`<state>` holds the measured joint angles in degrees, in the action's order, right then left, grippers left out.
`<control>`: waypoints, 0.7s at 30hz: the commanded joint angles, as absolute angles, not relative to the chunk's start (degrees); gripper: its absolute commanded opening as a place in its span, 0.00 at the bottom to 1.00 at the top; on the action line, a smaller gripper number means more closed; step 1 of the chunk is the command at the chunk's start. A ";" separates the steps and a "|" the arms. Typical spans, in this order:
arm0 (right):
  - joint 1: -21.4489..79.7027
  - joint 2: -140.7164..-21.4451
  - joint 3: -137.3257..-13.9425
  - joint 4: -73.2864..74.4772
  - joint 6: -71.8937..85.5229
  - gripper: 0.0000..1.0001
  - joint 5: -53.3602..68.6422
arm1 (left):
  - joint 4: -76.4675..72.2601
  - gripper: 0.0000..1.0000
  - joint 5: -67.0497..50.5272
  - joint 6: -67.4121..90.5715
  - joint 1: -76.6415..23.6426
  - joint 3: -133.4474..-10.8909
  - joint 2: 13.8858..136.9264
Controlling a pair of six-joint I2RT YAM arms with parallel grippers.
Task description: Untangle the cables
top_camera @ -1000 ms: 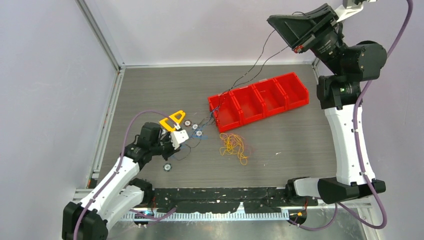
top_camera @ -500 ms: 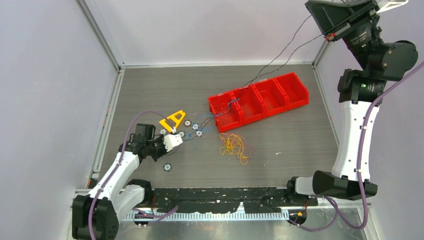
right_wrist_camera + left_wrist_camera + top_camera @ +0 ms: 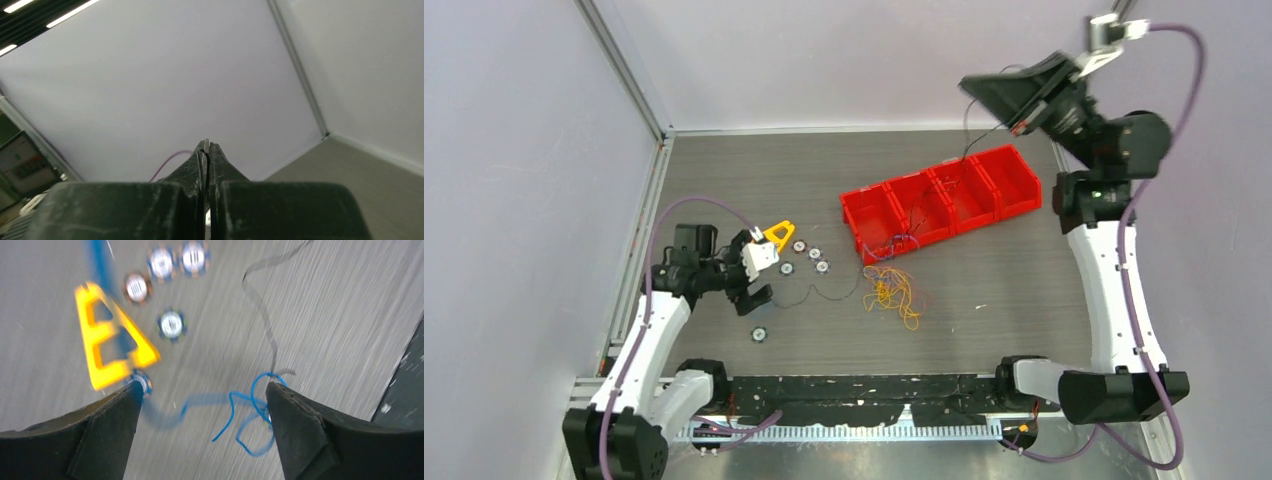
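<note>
The black cable runs into the yellow-orange tangle, so my left gripper will take the black and blue cables close to that tangle point(image 3: 878, 275) and pull them clear.
The cables lie in three places. A yellow-orange tangle point(image 3: 891, 290) sits in front of the red bins. A thin black cable point(image 3: 824, 293) runs from it toward my left gripper point(image 3: 755, 273). That gripper point(image 3: 202, 390) stands open low over the table, with a loose blue cable point(image 3: 250, 407) on the surface between its fingers, held by neither. My right gripper point(image 3: 976, 88) is raised above the back right, shut on a black cable point(image 3: 204, 165) that hangs down into the bins point(image 3: 969, 140). My left arm's purple hose point(image 3: 167, 161) shows in the background beside its fingers.
A row of red bins point(image 3: 1014, 190) stands right of centre, with dark cable ends inside. A yellow triangular piece point(image 3: 777, 234) and several small round discs point(image 3: 815, 254) lie next to my left gripper. One more disc point(image 3: 760, 333) lies nearer the front rail point(image 3: 864, 385).
My left gripper has opened, let go of the blue cable and drawn back to the left. My right arm swung up and right, then back left; its black cable now hangs slack.
</note>
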<state>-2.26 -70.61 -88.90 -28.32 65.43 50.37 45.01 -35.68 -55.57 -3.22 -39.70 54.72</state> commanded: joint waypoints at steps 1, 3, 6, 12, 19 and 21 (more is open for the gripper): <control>6.05 -66.77 -80.90 -29.57 62.00 0.05 51.65 | 38.49 0.99 -46.26 -39.16 -9.92 -45.95 48.92; 8.85 -66.34 -79.32 -29.29 61.36 0.05 50.97 | 31.99 0.99 -46.29 -28.84 -13.78 -47.27 47.15; 11.35 -66.52 -78.94 -29.40 61.20 0.05 50.32 | 19.52 1.00 -41.04 -15.23 -21.98 -48.77 46.89; 15.08 -66.71 -81.76 -27.89 60.28 0.05 49.29 | 5.00 1.00 -32.04 -2.45 -37.74 -58.40 55.92; 20.16 -67.01 -85.77 -25.47 58.42 0.05 47.79 | -7.55 0.84 -28.38 4.66 -44.38 -67.23 69.09; 20.86 -67.52 -87.39 -25.24 58.21 0.06 47.21 | -7.95 0.72 -31.39 4.16 -45.51 -68.07 71.90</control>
